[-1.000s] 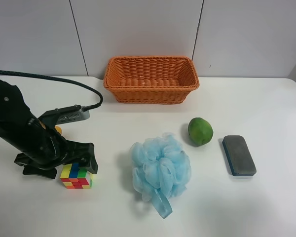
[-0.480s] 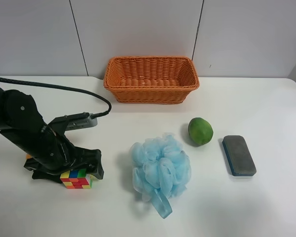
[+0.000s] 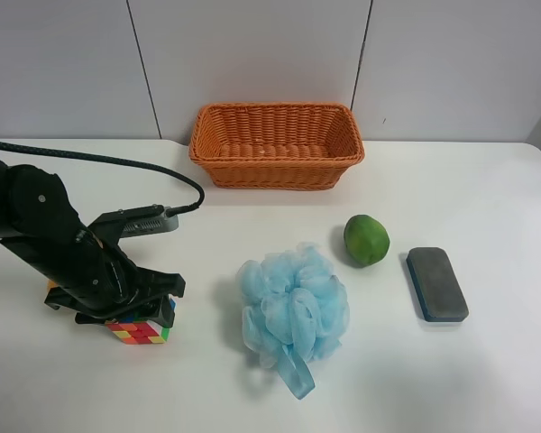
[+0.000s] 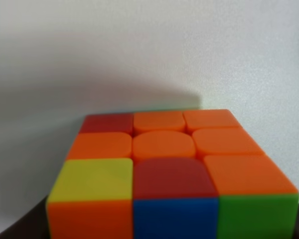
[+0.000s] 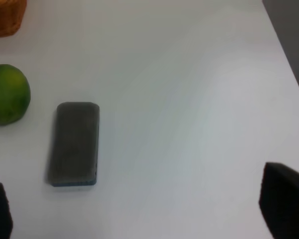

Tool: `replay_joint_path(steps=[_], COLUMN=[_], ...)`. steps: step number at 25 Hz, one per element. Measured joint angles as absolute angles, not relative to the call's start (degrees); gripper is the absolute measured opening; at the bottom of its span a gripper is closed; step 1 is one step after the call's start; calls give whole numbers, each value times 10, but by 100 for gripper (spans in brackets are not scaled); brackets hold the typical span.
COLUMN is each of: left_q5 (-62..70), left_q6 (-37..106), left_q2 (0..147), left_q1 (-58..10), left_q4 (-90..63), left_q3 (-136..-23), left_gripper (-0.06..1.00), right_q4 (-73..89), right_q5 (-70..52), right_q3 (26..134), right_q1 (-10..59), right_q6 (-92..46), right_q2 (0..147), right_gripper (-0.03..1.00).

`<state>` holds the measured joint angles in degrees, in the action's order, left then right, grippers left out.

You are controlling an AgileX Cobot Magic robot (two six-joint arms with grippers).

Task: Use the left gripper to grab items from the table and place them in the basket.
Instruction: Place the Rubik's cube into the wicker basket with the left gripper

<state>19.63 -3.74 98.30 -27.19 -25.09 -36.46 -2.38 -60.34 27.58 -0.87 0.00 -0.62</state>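
Next, I let go of the puzzle cube with my left gripper in the wicker basket's front corner (image 3: 239, 147), away from the green fruit. The cube is now on the white table.
The left gripper (image 3: 144, 309) sits low over the multicoloured puzzle cube (image 3: 141, 332) on the white table (image 3: 451, 198), at the exterior high view's left, covering the cube's top. The cube (image 4: 164, 169) fills the left wrist view, with only dark edges at its sides, and the jaws are closed on it. A sliver of the yellow-orange mango (image 3: 50, 285) shows behind the arm. The blue bath puff (image 3: 293, 307), green fruit (image 3: 367, 239) and dark eraser block (image 3: 437, 283) lie on the table. The wicker basket (image 3: 277, 167) stands at the back, empty. The right gripper (image 5: 139, 209) is open, short of the eraser (image 5: 74, 143) and out of the exterior view.
A black cable (image 3: 117, 167) trails from the left arm across the table. The green fruit (image 5: 7, 93) and a basket corner (image 5: 5, 17) show in the right wrist view. The table's edge (image 5: 284, 59) lies beyond the eraser there.
The left arm has lowered onto the puzzle cube, which is now mostly covered from above. The mango is still almost hidden behind the arm. Other items have not moved.
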Motion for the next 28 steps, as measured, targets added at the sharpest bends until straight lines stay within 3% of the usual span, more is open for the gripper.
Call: replay_joint_path(steps=[8, 12, 20, 28], left_q5=[225, 261, 266, 266], left_q6=[-37, -37, -36, 0], left_q2=[969, 907, 894, 1103], left_q1=[-272, -272, -272, -272], left_q4=[-250, -217, 12, 106], left_q3=[-370, -429, -675, -917], left_gripper=[57, 57, 57, 57], right_q4=[-24, -24, -24, -24], right_q5=[-603, -603, -603, -603], right_q3=[276, 276, 276, 276], right_q1=[-9, -9, -9, -9], right_q6=[0, 0, 0, 0], right_q2=[-6, -6, -6, -6], right_gripper=[99, 99, 99, 99])
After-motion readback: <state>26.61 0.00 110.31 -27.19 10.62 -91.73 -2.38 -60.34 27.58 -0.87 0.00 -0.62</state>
